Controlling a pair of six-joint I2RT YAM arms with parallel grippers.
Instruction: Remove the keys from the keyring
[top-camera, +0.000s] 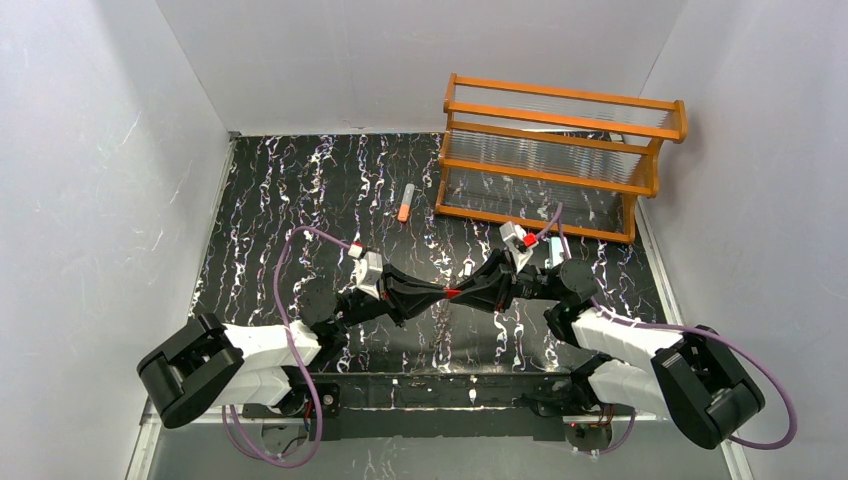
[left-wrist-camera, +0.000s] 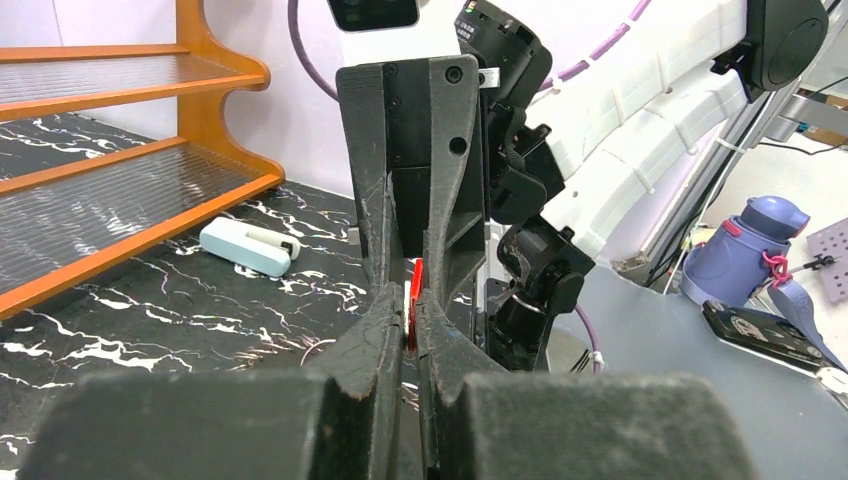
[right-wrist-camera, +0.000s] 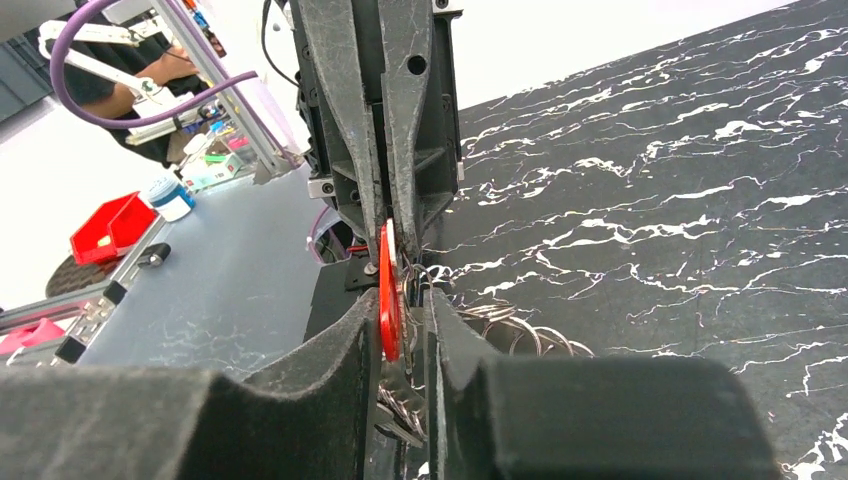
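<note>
Both of the robot's grippers pinch the red key tag, so next the left gripper opens, backs away and takes the keyring's wire loop (right-wrist-camera: 420, 281) while the right gripper keeps hold of the tag.
My two grippers meet tip to tip above the middle of the table. My left gripper (top-camera: 438, 293) (left-wrist-camera: 411, 318) is shut on the red key (left-wrist-camera: 413, 300), with a thin white piece pressed beside it. My right gripper (top-camera: 462, 291) (right-wrist-camera: 404, 312) faces it and is shut on the red key too, beside the keyring (right-wrist-camera: 412, 300), a bundle of grey metal wire loops. More loops (right-wrist-camera: 520, 330) hang out to the right of its fingers. The red key (right-wrist-camera: 388, 290) (top-camera: 451, 292) stands on edge against the right gripper's left finger. The green key is hidden.
An orange wooden rack (top-camera: 560, 160) stands at the back right. An orange-and-grey tube (top-camera: 405, 203) lies left of it. A pale white-blue stapler (left-wrist-camera: 247, 247) lies on the black marbled table (top-camera: 300, 200) near the rack's foot. White walls enclose the table.
</note>
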